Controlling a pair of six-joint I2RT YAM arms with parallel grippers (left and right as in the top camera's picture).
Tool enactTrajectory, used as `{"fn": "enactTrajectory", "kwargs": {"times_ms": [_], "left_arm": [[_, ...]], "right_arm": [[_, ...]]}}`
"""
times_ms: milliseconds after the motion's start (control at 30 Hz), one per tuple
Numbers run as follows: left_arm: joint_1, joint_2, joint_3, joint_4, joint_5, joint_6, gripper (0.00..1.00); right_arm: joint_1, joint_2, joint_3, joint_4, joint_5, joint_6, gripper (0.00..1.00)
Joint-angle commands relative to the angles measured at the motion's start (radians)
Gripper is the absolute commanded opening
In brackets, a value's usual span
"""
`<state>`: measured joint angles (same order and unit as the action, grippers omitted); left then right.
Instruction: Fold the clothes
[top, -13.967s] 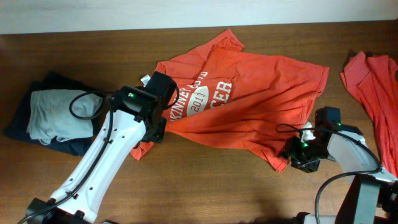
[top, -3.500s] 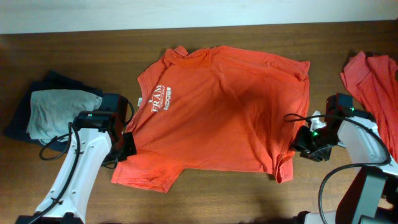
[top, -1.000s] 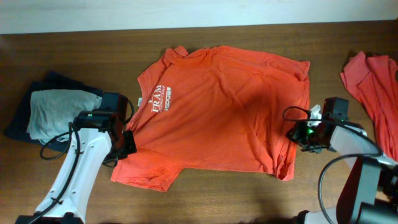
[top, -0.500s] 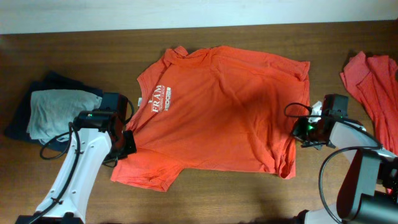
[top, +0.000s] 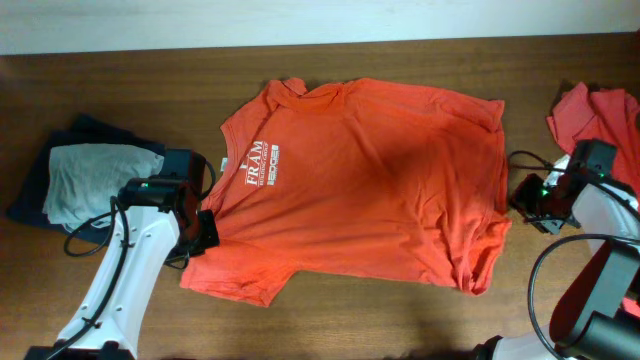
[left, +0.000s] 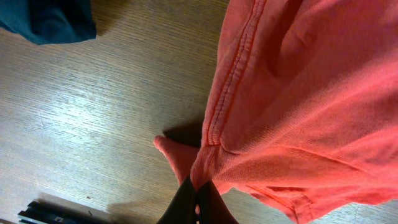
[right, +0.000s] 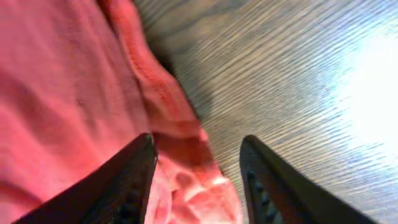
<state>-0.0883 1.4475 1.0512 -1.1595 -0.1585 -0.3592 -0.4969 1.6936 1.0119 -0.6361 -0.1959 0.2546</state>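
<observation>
The orange-red T-shirt's near hem corner is bunched and creased; next my right gripper pinches the hem edge (top: 500, 219) beside it, pulling the corner flat before folding.
An orange-red T-shirt (top: 370, 180) lies spread flat on the wooden table, chest up, with the white "FRAM" logo (top: 258, 163) showing. My left gripper (top: 205, 232) is shut on a pinch of the shirt's left edge; in the left wrist view my fingers (left: 198, 200) clamp a fold of the fabric (left: 298, 93). My right gripper (top: 520, 197) is at the shirt's right edge. In the right wrist view its fingers (right: 199, 186) stand apart with bunched fabric (right: 62, 93) lying between them. A second orange-red shirt (top: 600, 130) lies crumpled at the far right.
Folded navy and pale grey garments (top: 90, 180) lie at the left, close to my left arm; the navy one shows in the left wrist view (left: 50, 18). Bare wood runs along the table's front (top: 350, 320).
My right gripper has moved to the right, drawing the shirt's hem outward. The left gripper has come down with its hold.
</observation>
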Motion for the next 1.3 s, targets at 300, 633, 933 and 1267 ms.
{"fn": "enactTrajectory", "kwargs": {"times_ms": [300, 633, 933, 1267], "left_arm": [[0.006, -0.004, 0.006, 0.000, -0.022, 0.012, 0.04], [0.006, -0.004, 0.006, 0.004, -0.022, 0.012, 0.05], [0.006, -0.004, 0.006, 0.007, -0.022, 0.012, 0.06], [0.006, -0.004, 0.006, 0.008, -0.022, 0.012, 0.06]], "right_arm": [[0.047, 0.011, 0.019, -0.026, -0.312, -0.163, 0.34], [0.091, 0.087, 0.019, -0.041, -0.164, -0.140, 0.33], [0.090, 0.088, 0.019, -0.118, -0.054, -0.104, 0.33], [0.091, 0.088, 0.019, -0.116, -0.084, -0.092, 0.11]]}}
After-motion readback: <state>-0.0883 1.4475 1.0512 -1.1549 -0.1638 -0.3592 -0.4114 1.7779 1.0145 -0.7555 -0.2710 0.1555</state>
